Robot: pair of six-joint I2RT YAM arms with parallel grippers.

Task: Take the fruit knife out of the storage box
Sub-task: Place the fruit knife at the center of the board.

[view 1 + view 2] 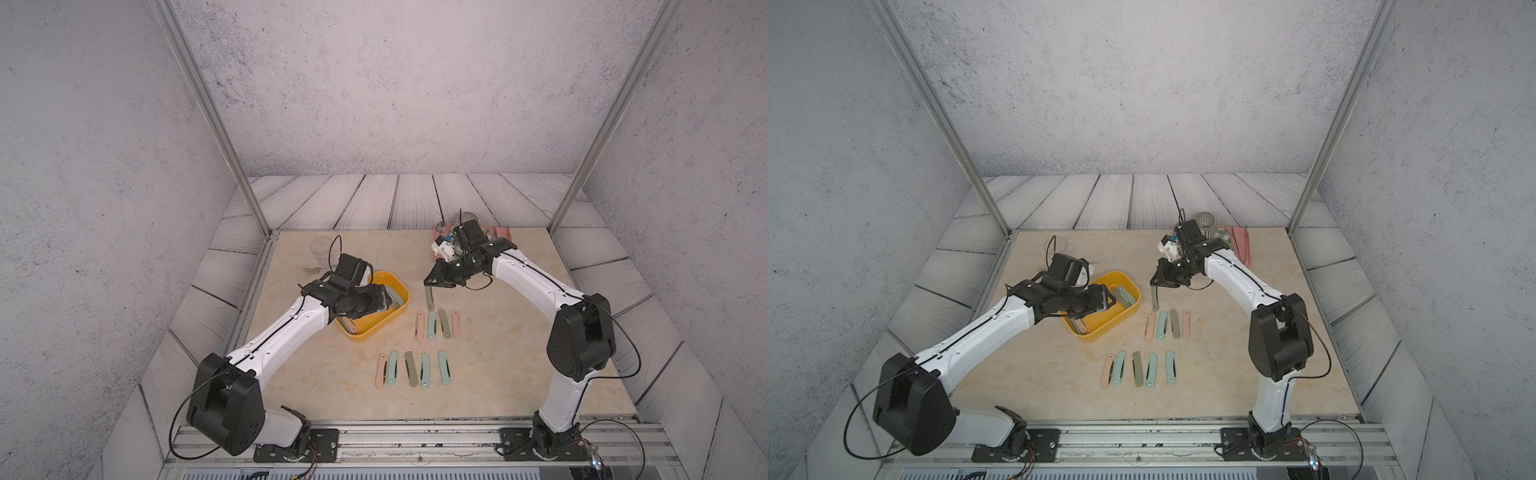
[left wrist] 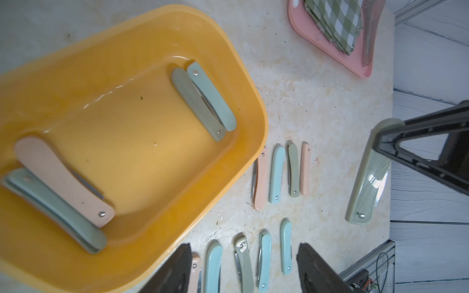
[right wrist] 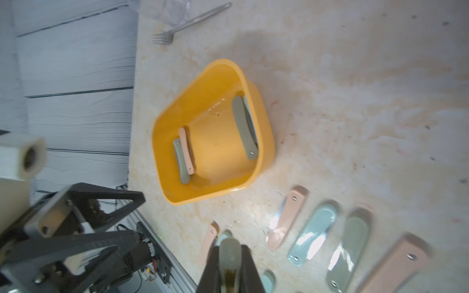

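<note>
My right gripper should put the olive knife down beyond the far row's end away from the storage box (image 1: 471, 324). The olive knife now hangs above the table.
The yellow-orange storage box (image 1: 388, 277) sits left of centre on the table. Inside it (image 2: 177, 28) an olive and a teal folded fruit knife (image 2: 203, 101) lie side by side at one end. At the other end a pink knife (image 2: 63, 177) lies over a green one (image 2: 58, 213). My left gripper (image 1: 392, 300) hovers over the box, open, with nothing between its fingers (image 2: 175, 269). To the right of the box my right gripper (image 1: 430, 284) is shut on an olive fruit knife (image 1: 429, 298), which hangs down above the table (image 3: 229, 253).
Several folded knives lie in two rows on the table, a far row (image 1: 438, 324) and a near row (image 1: 411, 370). A pink tray (image 2: 360, 68) with a checked cloth sits at the back right beside a ribbed cup (image 1: 1206, 222). A clear cup (image 1: 320, 249) and a fork (image 3: 187, 22) lie at the back left.
</note>
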